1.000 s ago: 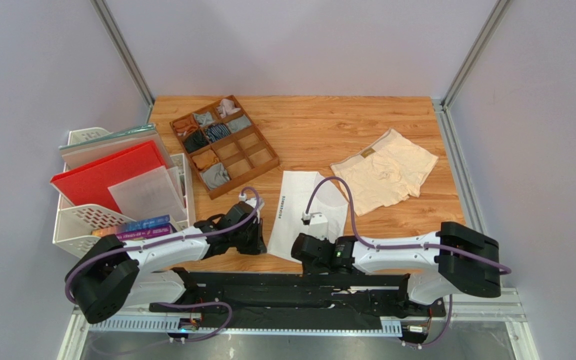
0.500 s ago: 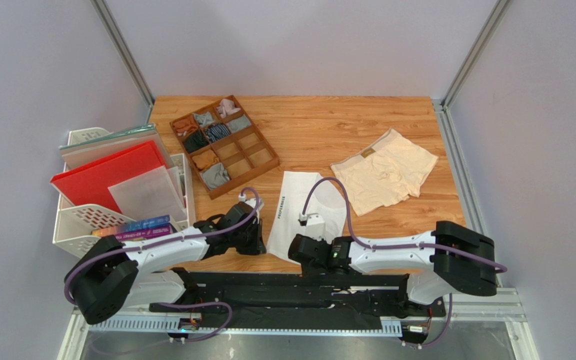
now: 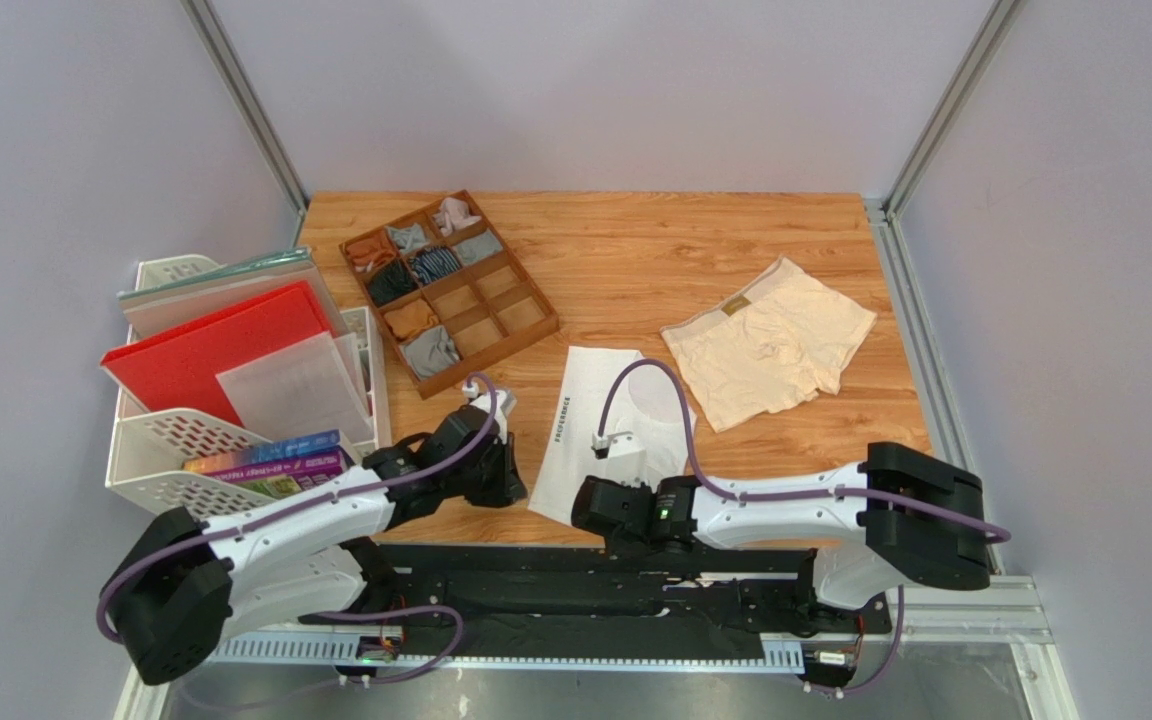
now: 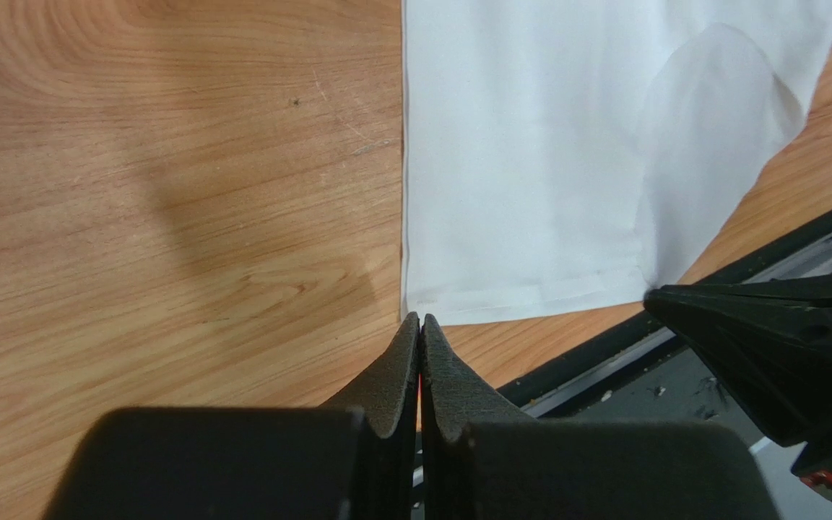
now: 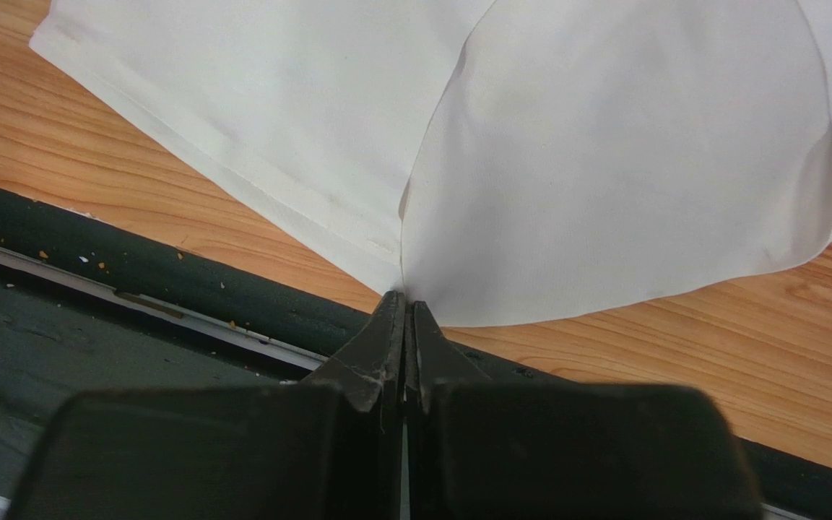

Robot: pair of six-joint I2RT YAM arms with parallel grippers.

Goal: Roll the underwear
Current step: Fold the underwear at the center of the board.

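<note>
Next, I open my left gripper's shut fingers, as the white underwear's near corner lies flat at them, and pinch the corner deeper [image 4: 419, 302] before rolling the underwear's near edge.
The white underwear [image 3: 608, 425] lies folded flat near the table's front edge, its dark waistband lettering along the left side. My left gripper [image 3: 512, 483] is shut with its tips [image 4: 419, 319] pinching the cloth's near left corner [image 4: 518, 163]. My right gripper [image 3: 590, 510] is shut on the near edge, and a white flap [image 5: 616, 163] rises into its tips [image 5: 404, 298]. The right gripper's black fingers [image 4: 778, 347] show at the right of the left wrist view. The cream-beige underwear [image 3: 767, 356] lies spread out, untouched, at the right.
A brown compartment tray [image 3: 540, 320] holding small rolled garments stands at the back left. A white file rack [image 3: 162, 450] with a red folder [image 3: 214, 353] and books sits beyond the left table edge. A black rail [image 5: 117, 260] runs just below the front edge.
My right gripper has closed on the white underwear's near edge. The left arm has risen slightly, still shut at the corner.
</note>
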